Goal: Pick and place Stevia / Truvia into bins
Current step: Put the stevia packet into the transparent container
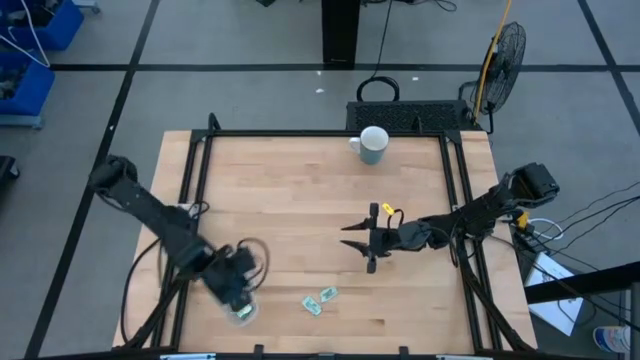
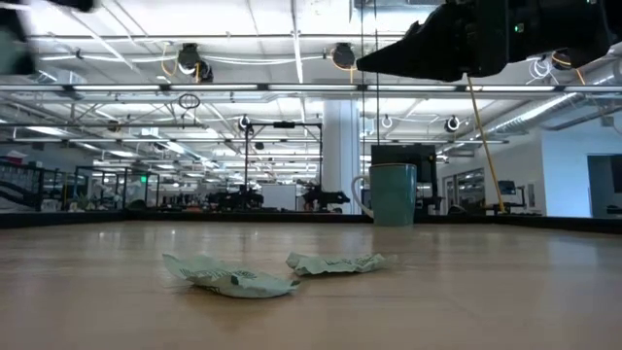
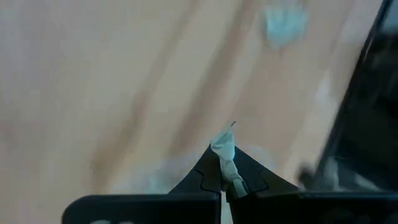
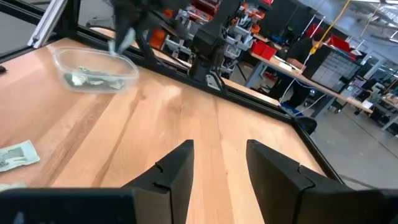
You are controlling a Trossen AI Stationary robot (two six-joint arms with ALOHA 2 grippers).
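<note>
Next, my left gripper lets go of the pale green packet on top of the packets in the clear tub point(image 1: 239, 303) point(image 3: 158, 181).
My left gripper point(image 1: 242, 290) hangs just above the clear tub point(image 1: 243, 313) near the table's near-left corner, shut on a pale green packet point(image 3: 222, 143). The right wrist view shows the tub point(image 4: 93, 71) with packets point(image 4: 93, 78) lying in it and the left gripper point(image 4: 122, 34) over its rim. Two more packets point(image 1: 327, 295) point(image 1: 312, 307) lie flat on the wood right of the tub; in the low view they show crumpled point(image 2: 233, 279) point(image 2: 335, 262). My right gripper point(image 1: 350, 238) hovers open above mid-table, pointing left point(image 4: 217, 149). My left gripper pinches the pale green packet between its two fingers point(image 3: 205, 171). A crumpled end of the packet point(image 3: 224, 149) sticks out past the fingertips. The packet is lifted clear of the table and held above the tub.
A teal mug point(image 1: 372, 145) stands near the table's far edge, seen in the low view as a mug point(image 2: 392, 194) behind the packets. Black frame rails point(image 1: 190, 170) run along the table's sides. Bare wood lies between the tub, the packets and the right gripper.
</note>
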